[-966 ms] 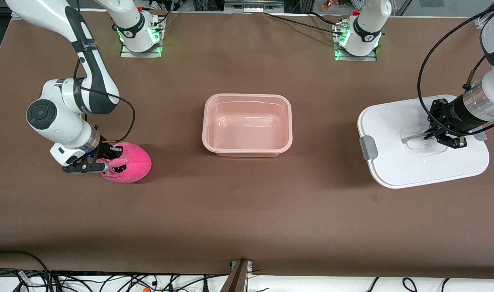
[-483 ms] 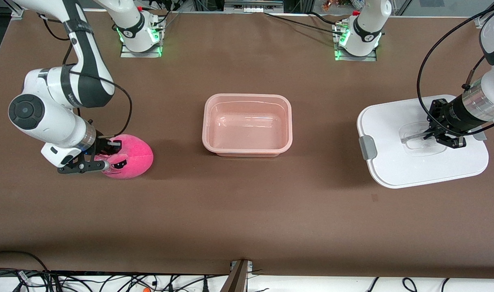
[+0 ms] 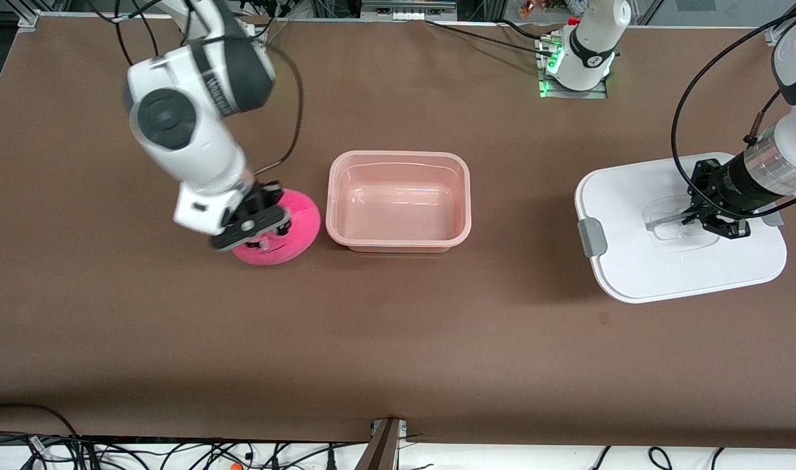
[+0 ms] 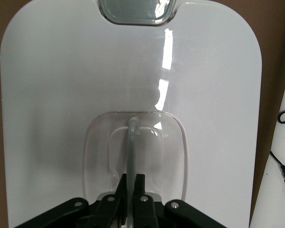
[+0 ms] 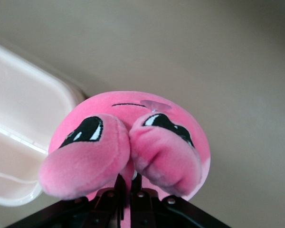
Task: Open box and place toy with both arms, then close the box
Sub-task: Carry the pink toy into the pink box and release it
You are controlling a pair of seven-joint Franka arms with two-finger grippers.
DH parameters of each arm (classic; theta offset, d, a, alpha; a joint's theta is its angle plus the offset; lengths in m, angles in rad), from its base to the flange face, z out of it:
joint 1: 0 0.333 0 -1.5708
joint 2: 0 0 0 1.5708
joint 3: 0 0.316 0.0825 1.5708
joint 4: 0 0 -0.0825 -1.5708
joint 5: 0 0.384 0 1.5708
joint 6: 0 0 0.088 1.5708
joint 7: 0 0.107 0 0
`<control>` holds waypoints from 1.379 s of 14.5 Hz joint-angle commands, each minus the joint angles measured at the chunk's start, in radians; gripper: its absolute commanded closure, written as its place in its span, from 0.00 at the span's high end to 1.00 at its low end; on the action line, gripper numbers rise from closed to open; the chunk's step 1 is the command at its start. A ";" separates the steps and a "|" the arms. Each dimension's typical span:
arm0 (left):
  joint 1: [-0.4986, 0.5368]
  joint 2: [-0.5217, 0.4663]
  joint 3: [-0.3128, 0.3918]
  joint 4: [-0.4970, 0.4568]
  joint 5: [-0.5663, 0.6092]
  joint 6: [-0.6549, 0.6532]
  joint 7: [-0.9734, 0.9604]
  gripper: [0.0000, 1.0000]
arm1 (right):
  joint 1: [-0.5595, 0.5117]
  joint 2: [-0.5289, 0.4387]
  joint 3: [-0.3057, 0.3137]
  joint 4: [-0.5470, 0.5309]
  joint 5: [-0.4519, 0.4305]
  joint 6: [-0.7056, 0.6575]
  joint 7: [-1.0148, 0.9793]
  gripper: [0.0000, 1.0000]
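Observation:
The robot's right gripper will release the pink toy over the rim of the open pink box [image 3: 402,207], and the toy will drop inside. The toy now hangs just beside the box's side.
The open pink box [image 3: 398,246] stands in the middle of the table with nothing in it. My right gripper [image 3: 262,227] is shut on the pink toy [image 3: 293,228], pinching a fold of plush between its soft lobes. The toy hangs just beside the box wall toward the right arm's end. In the right wrist view the gripper [image 5: 131,178] holds the toy [image 5: 109,142] with the box rim [image 5: 23,71] close by. The white lid [image 3: 633,261] lies level toward the left arm's end. My left gripper [image 3: 691,217] is shut on its clear handle [image 4: 131,137], seen over the lid [image 4: 61,71] from the wrist gripper [image 4: 131,179].
A grey clip [image 3: 593,237] sticks out of the lid's edge toward the box, and it also shows in the left wrist view as the grey clip [image 4: 135,9]. Brown table [image 3: 398,339] stretches bare nearer the front camera. Cables run along the table's near edge.
The right arm has lifted the toy off the table and carried it toward the box, from the right arm's end to just beside the box wall. The left gripper and lid have hardly moved.

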 commanded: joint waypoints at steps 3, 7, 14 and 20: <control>0.011 -0.017 -0.006 -0.014 -0.017 0.004 0.020 0.00 | 0.226 0.010 -0.011 0.091 -0.185 -0.165 -0.027 0.00; 0.011 -0.019 -0.006 -0.014 -0.017 0.002 0.020 0.00 | 0.329 0.030 -0.010 0.092 -0.217 -0.176 -0.033 0.00; 0.011 -0.019 -0.006 -0.013 -0.016 -0.007 0.020 0.00 | 0.381 0.099 -0.010 0.095 -0.311 -0.170 -0.068 0.00; 0.011 -0.019 -0.008 -0.009 -0.016 -0.016 0.021 0.00 | 0.395 0.154 -0.010 0.098 -0.309 -0.124 -0.048 0.00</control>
